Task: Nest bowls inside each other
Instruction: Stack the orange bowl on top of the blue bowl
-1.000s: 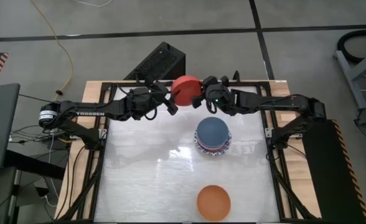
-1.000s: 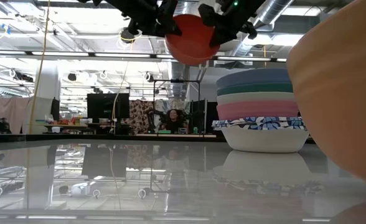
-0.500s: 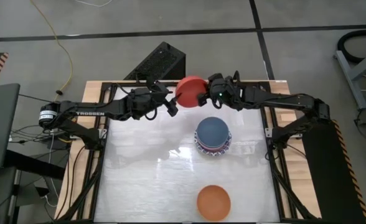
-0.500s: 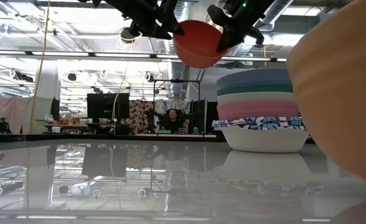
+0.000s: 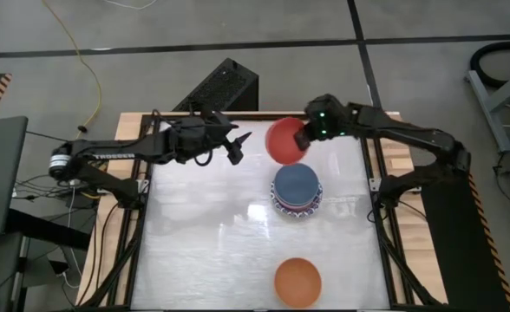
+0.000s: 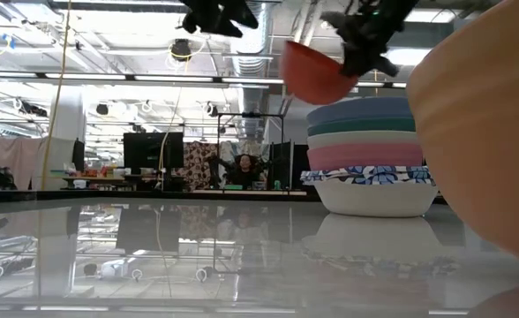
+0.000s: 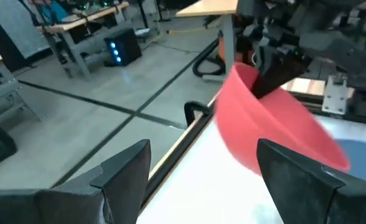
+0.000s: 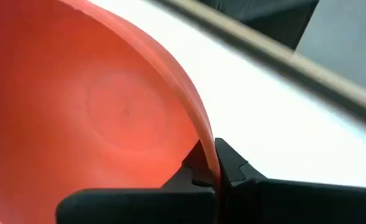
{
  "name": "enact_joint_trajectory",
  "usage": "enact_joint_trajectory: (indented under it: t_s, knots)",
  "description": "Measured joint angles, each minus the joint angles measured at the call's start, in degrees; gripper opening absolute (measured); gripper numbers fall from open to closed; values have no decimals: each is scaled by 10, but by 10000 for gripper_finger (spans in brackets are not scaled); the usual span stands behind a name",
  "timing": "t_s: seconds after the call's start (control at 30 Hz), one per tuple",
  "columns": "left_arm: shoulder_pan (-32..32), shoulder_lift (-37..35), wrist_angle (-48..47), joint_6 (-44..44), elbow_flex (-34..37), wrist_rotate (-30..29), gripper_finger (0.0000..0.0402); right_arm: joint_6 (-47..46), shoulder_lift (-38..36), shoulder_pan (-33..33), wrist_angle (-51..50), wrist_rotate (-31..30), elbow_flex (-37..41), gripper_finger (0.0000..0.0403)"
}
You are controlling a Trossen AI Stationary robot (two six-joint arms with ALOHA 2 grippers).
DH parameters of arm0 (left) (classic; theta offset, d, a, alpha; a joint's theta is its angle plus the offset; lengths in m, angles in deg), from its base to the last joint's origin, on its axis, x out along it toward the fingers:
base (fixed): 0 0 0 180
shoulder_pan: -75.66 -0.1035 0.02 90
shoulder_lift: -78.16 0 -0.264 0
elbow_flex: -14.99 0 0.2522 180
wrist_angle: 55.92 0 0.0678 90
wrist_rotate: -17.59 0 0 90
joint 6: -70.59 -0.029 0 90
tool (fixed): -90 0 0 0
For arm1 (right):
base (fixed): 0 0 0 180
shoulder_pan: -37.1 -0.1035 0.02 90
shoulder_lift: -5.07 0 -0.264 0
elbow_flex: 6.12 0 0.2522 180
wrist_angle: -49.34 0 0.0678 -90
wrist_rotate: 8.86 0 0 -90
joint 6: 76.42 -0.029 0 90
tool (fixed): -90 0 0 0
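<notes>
Next, my right gripper sets the red bowl free inside the blue bowl on top of the stack (image 5: 297, 184), letting go of it there.
A red bowl (image 5: 283, 141) hangs tilted above the table's far part, just beyond a stack of bowls (image 5: 297, 192) topped by a blue one. My right gripper (image 5: 305, 134) is shut on it. In the low view the red bowl (image 6: 312, 75) sits above and left of the stack (image 6: 372, 155), whose bottom bowl has a blue-and-white pattern and rests on the table. My left gripper (image 5: 237, 146) stands open to the bowl's left, clear of it; its fingers frame the red bowl (image 7: 276, 130) from a distance. An orange bowl (image 5: 297, 282) sits alone by the near edge. My right gripper pinches the red bowl's rim (image 8: 205, 149), one finger inside the bowl and one outside. It comes from the table's right side, slanting downward. The bowl is lifted clear of the table and the stack, tilted with its opening turned toward the gripper.
The orange bowl (image 6: 489, 124) fills the low view's right side. A black box (image 5: 220, 87) stands beyond the far edge and dark frame rails (image 5: 138, 217) run along the table's sides. The white tabletop (image 5: 203, 251) is bare to the left of the stack.
My left gripper has let go of the red bowl and risen a little. My right gripper has carried the bowl toward the table's right edge and the stack, turning and tipping it as it went.
</notes>
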Motion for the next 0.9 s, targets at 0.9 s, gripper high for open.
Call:
enact_joint_trajectory:
  t_s: [0.9]
  knots:
    - [-57,-125,-264,137,-15,237,281,-86,-7,-66,-186,192,0,0]
